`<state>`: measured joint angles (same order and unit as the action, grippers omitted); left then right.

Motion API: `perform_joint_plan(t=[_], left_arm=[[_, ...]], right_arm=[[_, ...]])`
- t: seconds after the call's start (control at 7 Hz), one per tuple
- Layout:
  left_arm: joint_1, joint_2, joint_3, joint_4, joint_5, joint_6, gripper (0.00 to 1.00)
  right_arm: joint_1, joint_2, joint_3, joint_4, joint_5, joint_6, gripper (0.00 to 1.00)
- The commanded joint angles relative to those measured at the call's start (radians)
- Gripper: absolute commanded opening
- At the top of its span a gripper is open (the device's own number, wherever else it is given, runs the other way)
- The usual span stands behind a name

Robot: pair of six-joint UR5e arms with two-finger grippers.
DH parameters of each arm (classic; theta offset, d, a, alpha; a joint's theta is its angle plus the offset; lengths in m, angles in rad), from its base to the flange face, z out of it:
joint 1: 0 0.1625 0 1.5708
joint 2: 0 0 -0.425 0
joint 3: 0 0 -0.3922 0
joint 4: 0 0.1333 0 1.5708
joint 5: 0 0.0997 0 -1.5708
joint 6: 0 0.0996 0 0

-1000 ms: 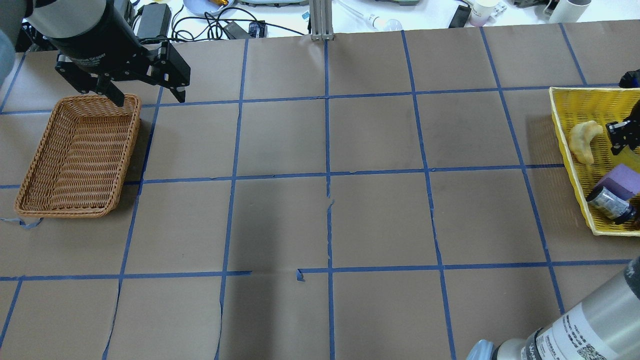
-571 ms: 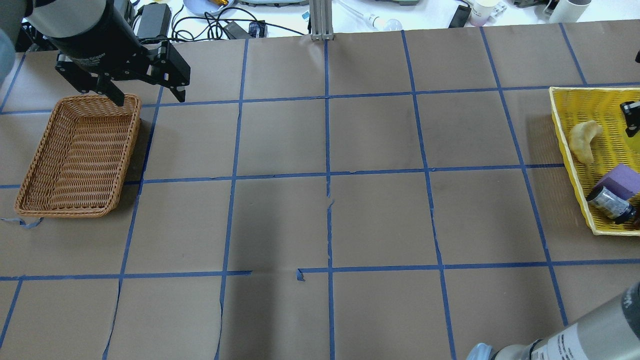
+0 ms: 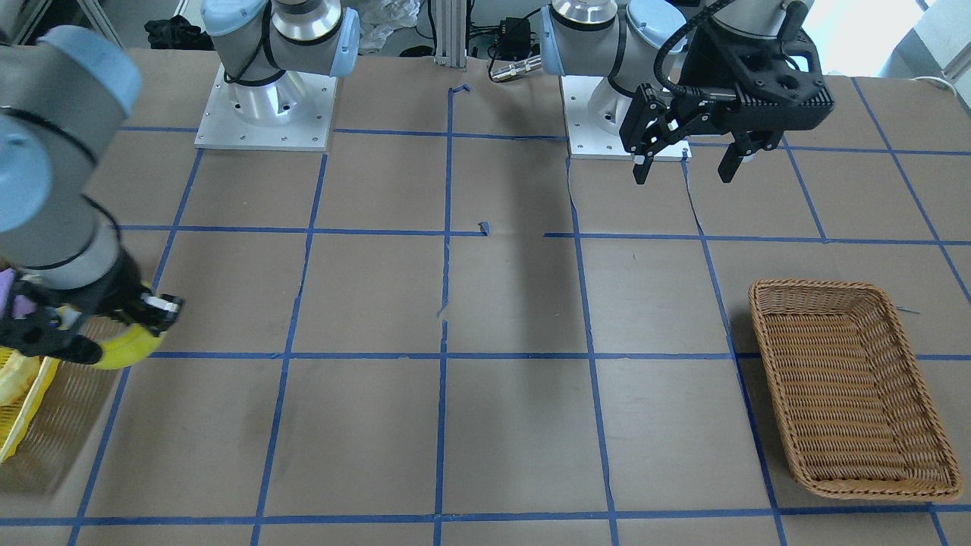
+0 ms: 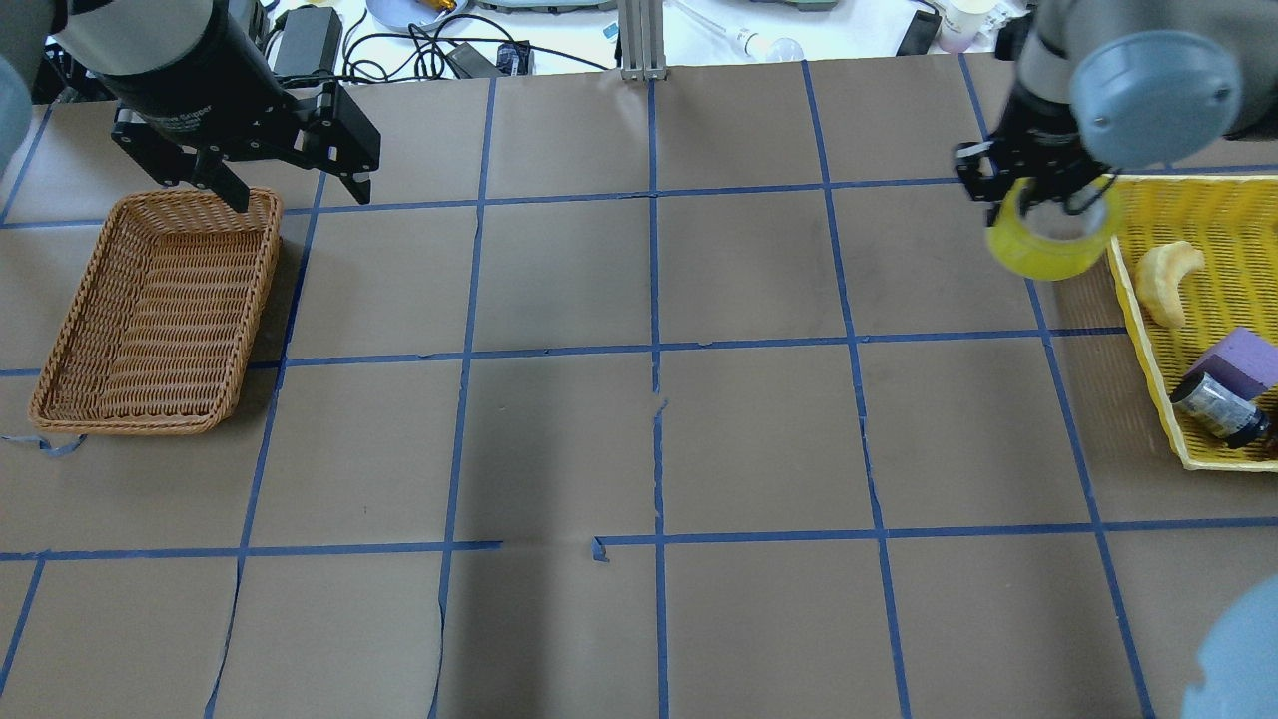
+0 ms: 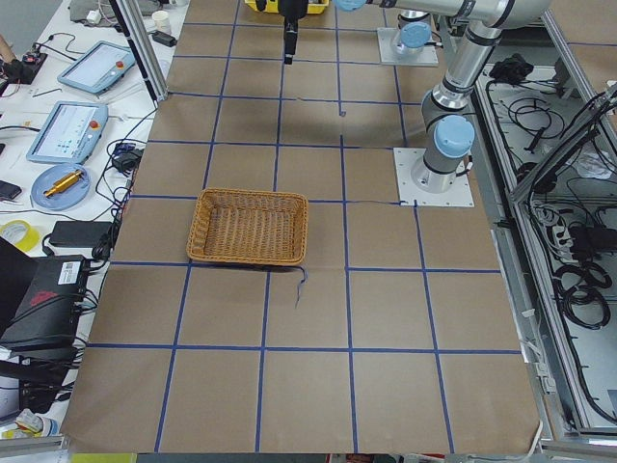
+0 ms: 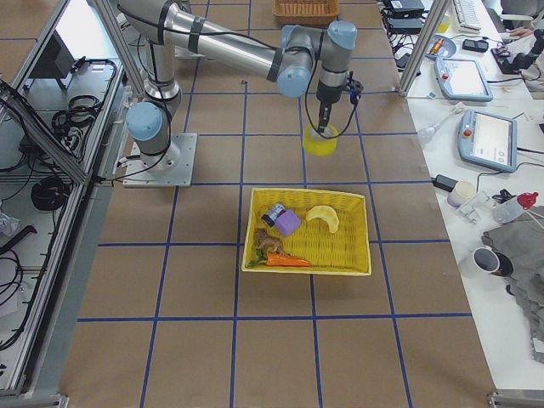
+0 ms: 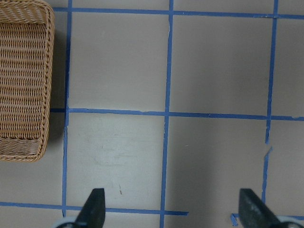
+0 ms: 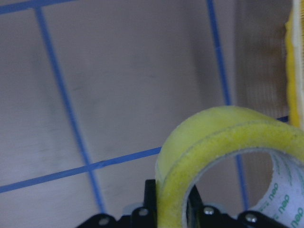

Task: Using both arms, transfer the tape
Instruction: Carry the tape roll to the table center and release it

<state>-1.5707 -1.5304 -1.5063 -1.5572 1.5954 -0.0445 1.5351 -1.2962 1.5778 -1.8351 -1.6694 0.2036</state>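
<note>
Next, I release the yellow tape with my right gripper on the middle blue line (image 3: 453,428) between the yellow basket and wicker basket.
The yellow tape (image 4: 1048,250) hangs in my right gripper (image 4: 1038,200), which is shut on the roll's wall and holds it above the table, just left of the yellow basket (image 4: 1223,215). The right wrist view shows the tape (image 8: 223,137) close up with its white core. It also shows in the front view (image 3: 125,349) and in the right side view (image 6: 320,141). My left gripper (image 4: 298,195) is open and empty, high over the bare table beside the wicker basket (image 4: 255,300). Its fingers stand wide apart in the left wrist view (image 7: 172,211).
The yellow basket holds a pale croissant-shaped piece (image 4: 1166,280), a purple block (image 4: 1246,359) and a silver-and-black cylinder (image 4: 1218,407). The empty wicker basket (image 3: 762,296) lies on the robot's left side. Blue tape lines grid the brown table. Cables and clutter lie past the far edge.
My right arm has swung out of the yellow basket to its left side, and the tape now shows in its gripper. The left arm has not moved.
</note>
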Motion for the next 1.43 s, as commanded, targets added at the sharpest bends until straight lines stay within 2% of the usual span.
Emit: perform_joint_plan(t=[0.0,0.14,0.43,0.57,0.71,0.86,1.0,1.14,1.29], left_arm=[[0.000,-0.001,0.000,0.000,0.000,0.000,1.00],[0.001,-0.001,0.000,0.002,0.000,0.000,1.00],[0.000,0.000,0.000,0.000,0.000,0.000,1.00],[-0.002,0.001,0.000,0.000,0.000,0.000,1.00],[0.000,0.004,0.000,-0.001,0.005,0.000,1.00],[0.000,0.001,0.000,0.000,0.006,0.001,1.00],[-0.003,-0.005,0.000,0.005,0.000,0.002,1.00],[0.001,-0.019,0.001,0.000,0.005,0.000,1.00],[0.012,-0.037,0.024,0.003,0.009,0.000,1.00]], right_arm=[[0.250,0.108,-0.001,-0.199,0.162,0.410,0.00],[0.287,0.186,-0.011,-0.295,0.168,0.437,0.00],[0.335,0.341,-0.199,-0.308,0.189,0.534,0.00],[0.347,0.422,-0.264,-0.317,0.192,0.581,0.00],[0.364,0.458,-0.304,-0.317,0.200,0.594,0.00],[0.372,0.465,-0.305,-0.316,0.226,0.608,0.05],[0.385,0.459,-0.303,-0.305,0.237,0.625,0.49],[0.388,0.454,-0.300,-0.303,0.237,0.593,0.99],[0.385,0.428,-0.295,-0.302,0.220,0.523,1.00]])
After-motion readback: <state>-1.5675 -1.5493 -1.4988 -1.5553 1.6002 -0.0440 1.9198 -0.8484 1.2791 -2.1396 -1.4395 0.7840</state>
